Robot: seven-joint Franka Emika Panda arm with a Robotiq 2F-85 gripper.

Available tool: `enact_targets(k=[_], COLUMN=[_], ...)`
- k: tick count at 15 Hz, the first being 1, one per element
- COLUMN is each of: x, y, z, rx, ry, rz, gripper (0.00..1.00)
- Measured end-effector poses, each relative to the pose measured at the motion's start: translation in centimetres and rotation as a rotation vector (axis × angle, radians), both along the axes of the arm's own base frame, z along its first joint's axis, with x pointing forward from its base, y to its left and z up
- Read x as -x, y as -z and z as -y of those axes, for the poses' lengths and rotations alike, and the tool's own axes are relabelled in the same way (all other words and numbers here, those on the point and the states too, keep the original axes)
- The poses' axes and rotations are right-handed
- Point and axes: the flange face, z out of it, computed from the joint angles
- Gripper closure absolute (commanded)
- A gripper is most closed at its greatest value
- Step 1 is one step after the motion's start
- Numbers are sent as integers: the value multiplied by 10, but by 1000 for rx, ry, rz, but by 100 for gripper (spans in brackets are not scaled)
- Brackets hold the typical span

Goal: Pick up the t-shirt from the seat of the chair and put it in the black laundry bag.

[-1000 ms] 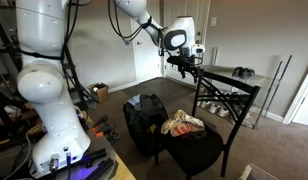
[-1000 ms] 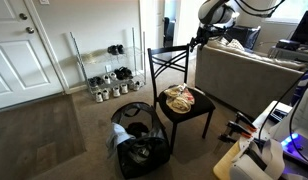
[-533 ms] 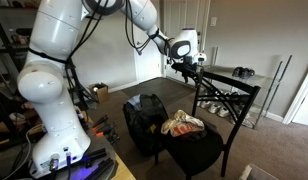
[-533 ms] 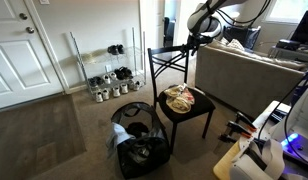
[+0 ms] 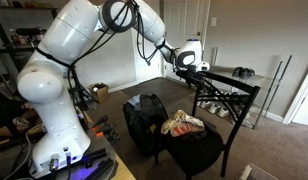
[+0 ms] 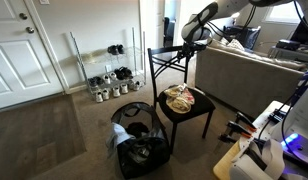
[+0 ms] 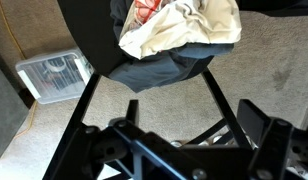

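The t-shirt's plain tan part [image 5: 189, 121] [image 7: 188, 24], beside its red print, is next for my gripper to go down to and close on.
A crumpled white and tan t-shirt [image 5: 182, 124] [image 6: 181, 98] lies on the black seat of a black metal chair [image 5: 230, 96] [image 6: 165, 61]. In the wrist view the t-shirt [image 7: 180, 25] is at the top, on the dark seat [image 7: 164, 70]. The black laundry bag [image 5: 145, 118] [image 6: 137, 146] stands open on the carpet beside the chair. My gripper [image 5: 190, 67] [image 6: 187, 42] [image 7: 191, 118] is open and empty. It hangs above the top of the chair back, well above the t-shirt.
A shoe rack with several shoes [image 6: 111, 78] [image 5: 241, 73] stands by the wall. A grey sofa [image 6: 250, 72] is behind the chair. A clear plastic box [image 7: 54, 76] sits on the carpet. The robot's white base [image 5: 55, 151] is near the bag.
The arm has swung round, and my gripper has come down and closer to the top of the chair back. The t-shirt and bag have not moved.
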Motion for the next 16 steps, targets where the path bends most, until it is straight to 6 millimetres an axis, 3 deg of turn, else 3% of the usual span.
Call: enact_targets(k=[10,16], x=[-19,-23], y=[38,37], z=[19,17], rx=[-34,-55], ry=[90,85], rz=[-176,-220], gripper=[0,0])
